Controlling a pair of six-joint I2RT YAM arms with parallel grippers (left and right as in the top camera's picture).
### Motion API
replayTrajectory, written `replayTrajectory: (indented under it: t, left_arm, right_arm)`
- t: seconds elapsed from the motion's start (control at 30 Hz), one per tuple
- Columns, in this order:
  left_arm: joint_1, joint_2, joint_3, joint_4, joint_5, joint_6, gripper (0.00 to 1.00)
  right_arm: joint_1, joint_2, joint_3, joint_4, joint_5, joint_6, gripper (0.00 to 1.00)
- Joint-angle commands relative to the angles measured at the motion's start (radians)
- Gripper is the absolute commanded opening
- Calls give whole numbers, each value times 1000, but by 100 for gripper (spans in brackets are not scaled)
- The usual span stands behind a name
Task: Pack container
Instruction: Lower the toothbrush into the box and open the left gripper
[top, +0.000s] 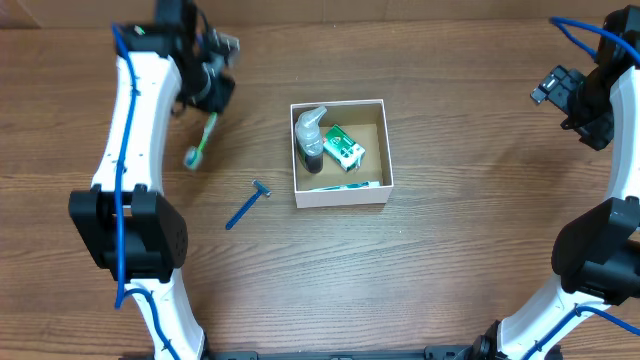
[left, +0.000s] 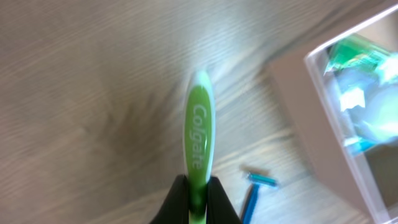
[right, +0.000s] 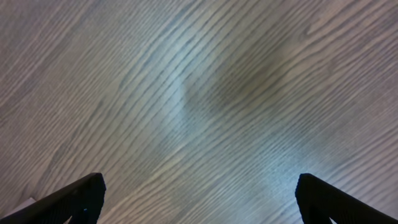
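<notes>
The green Colgate toothbrush, now held above the table, will be let go by my left gripper in the container (top: 343, 177), between the green packet and the tube.
The container (top: 339, 196), a square white box with a brown inside, sits mid-table and holds a grey spray bottle (top: 311, 133), a green packet (top: 343, 146) and a tube (top: 345, 186). Its corner shows in the left wrist view (left: 323, 137). My left gripper (left: 198, 193) is shut on a green Colgate toothbrush (left: 198, 134), held above the table left of the box; overhead the brush (top: 202, 142) hangs below the gripper (top: 212, 95). A blue razor (top: 247, 204) lies on the table left of the box, also in the left wrist view (left: 256, 193). My right gripper (right: 199, 193) is open and empty at the far right (top: 575, 100).
Bare wooden table (top: 450, 270) surrounds the box. The right wrist view shows only wood grain (right: 199, 93) between the spread fingers. The arm bases stand at the lower left and lower right of the table.
</notes>
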Motion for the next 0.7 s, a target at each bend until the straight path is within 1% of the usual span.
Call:
replayTrajectory:
  t: [0.0,0.07,0.1,0.17,0.2,0.23,0.27,0.3,0.33,0.37,0.4,0.47,0.53,0.6,0.67]
  left_arm:
    - [-98,-21,327,-169,167,89,4]
    - [-191,-21,417,-216,203,142,4]
    - [-248,-21,436,-224,212,169,4]
    - [-389,-18,437,-229,195,265,4]
    - [-552,12,429,-224,55,353,7]
    - [-602,36,422,-225,-31,371,7]
    - [-625,57,417,-227,-76,380,9]
    - [-645,91,415,-236,-112,404,17]
    - [-657,132,415,-248,-110,438,21]
    - [-662,171,415,-253,-103,452,22]
    - [-663,205,415,-254,-103,451,19]
    - [-657,297,415,-270,-113,453,4]
    - [-640,352,415,-277,-109,457,4]
    - [-636,355,415,-278,-103,456,5]
    - [-635,345,415,-282,-104,454,10]
  right_arm:
    - [4,-6,3,2,18,6,100]
    - [4,-6,3,1,18,6,100]
    - [4,-6,3,2,18,6,100]
    - [4,-6,3,1,18,6,100]
    - [4,-6,3,2,18,6,100]
    - [4,-6,3,1,18,6,100]
    - [4,-6,3,1,18,6,100]
    - [4,-6,3,1,18,6,100]
    - [4,-6,3,1,18,6,100]
    - [4,-6,3,2,18,6,100]
    - [4,-6,3,1,18,6,100]
    - [4,-6,3,2,18,6,100]
    - [4,-6,3,2,18,6,100]
    - [4,-6,3,2,18,6,100]
    - [4,-6,3,2,18,6,100]
